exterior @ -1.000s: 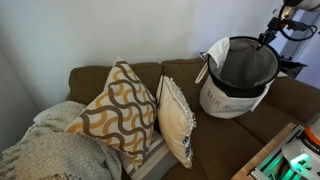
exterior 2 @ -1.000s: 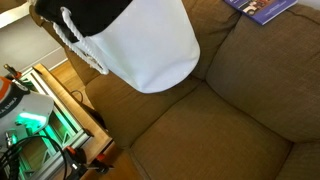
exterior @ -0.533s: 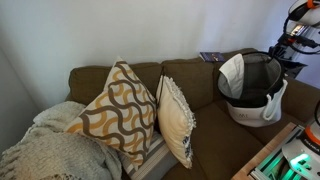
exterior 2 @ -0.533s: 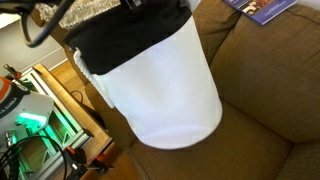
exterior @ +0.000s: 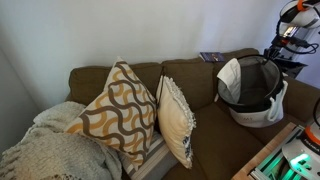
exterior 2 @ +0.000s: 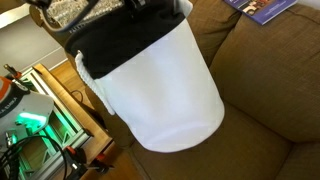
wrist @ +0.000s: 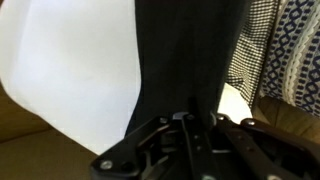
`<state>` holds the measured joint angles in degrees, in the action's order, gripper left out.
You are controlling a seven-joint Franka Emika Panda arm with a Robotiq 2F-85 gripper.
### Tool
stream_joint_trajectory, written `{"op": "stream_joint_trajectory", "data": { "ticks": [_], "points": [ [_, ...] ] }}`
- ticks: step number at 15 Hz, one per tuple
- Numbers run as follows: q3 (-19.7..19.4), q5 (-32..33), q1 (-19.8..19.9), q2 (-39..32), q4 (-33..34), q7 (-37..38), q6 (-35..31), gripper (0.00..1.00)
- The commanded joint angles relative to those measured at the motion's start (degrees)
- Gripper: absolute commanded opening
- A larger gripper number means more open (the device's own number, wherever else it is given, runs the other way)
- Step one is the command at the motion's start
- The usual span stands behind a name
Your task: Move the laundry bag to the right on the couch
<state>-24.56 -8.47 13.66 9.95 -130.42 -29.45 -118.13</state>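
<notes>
I need to let go of the laundry bag with my gripper on the brown seat [exterior: 243, 129], between the cream frilled pillow and the lit box.
The laundry bag [exterior: 252, 92] is a round off-white hamper with a dark grey lining. It sits at the right end of the brown couch [exterior: 205, 135]. In an exterior view it fills the middle of the picture as a white drum [exterior 2: 160, 85] on the seat cushion [exterior 2: 250, 95]. My gripper [exterior: 272, 52] is at the bag's far rim, shut on the rim fabric. In the wrist view the jaws [wrist: 192, 122] pinch the dark rim [wrist: 180, 60], with white cloth [wrist: 70, 60] beside them.
A patterned pillow [exterior: 118, 115] and a cream frilled pillow [exterior: 178, 120] lean on the couch's middle. A grey knitted blanket [exterior: 50, 150] lies at the left end. A blue book [exterior 2: 258, 8] lies on the couch back. A lit box [exterior 2: 45, 125] stands beside the couch.
The bag has travelled right along the couch and come down from a raised, tilted pose to the seat. In the last half second it barely shifts.
</notes>
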Motion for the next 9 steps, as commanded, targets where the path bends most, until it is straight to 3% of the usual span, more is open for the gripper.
{"op": "stream_joint_trajectory", "data": {
  "ticks": [1,4,9],
  "points": [
    [1.20,-1.40,0.88,8.90,2.74,-1.46,5.89,0.01],
    [-0.95,-5.26,0.13,5.35,7.00,-2.32,9.29,0.01],
    [-5.12,-11.29,2.35,-9.95,10.39,-3.16,7.98,0.01]
  ]
}}
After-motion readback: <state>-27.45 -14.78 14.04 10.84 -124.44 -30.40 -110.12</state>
